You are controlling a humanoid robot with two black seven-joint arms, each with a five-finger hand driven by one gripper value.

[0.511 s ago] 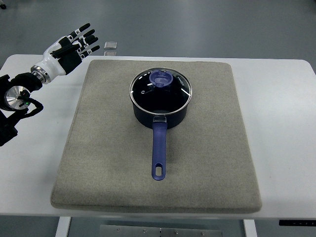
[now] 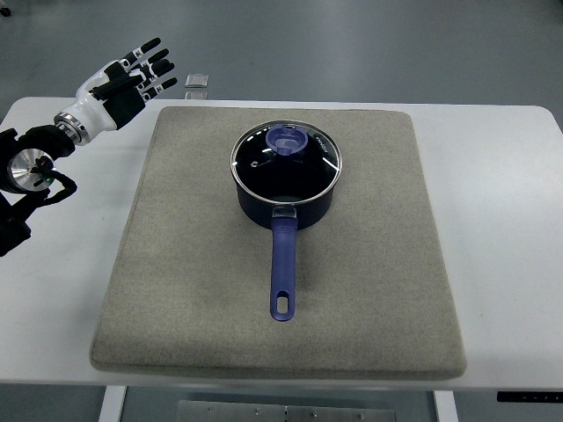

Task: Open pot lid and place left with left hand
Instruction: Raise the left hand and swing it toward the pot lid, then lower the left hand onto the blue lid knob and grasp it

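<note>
The robot's left gripper will next go to the purple knob [image 2: 286, 139] on top of the pot's glass lid and close there.
A dark blue pot [image 2: 286, 189] stands on the grey mat [image 2: 176, 290], its purple handle [image 2: 282, 268] pointing toward me. A glass lid [image 2: 312, 167] with a purple knob [image 2: 285, 140] sits on the pot. My left hand [image 2: 132, 76] is at the upper left, over the table's far left corner, well left of the pot. Its fingers are spread and hold nothing. The right arm does not show.
The white table [image 2: 501, 220] extends around the mat on both sides. A small grey block [image 2: 198, 82] lies just beyond the table's far edge near my left hand. The mat left of the pot is bare.
My left hand and arm have shifted very slightly up and left. The pot and lid have not moved.
</note>
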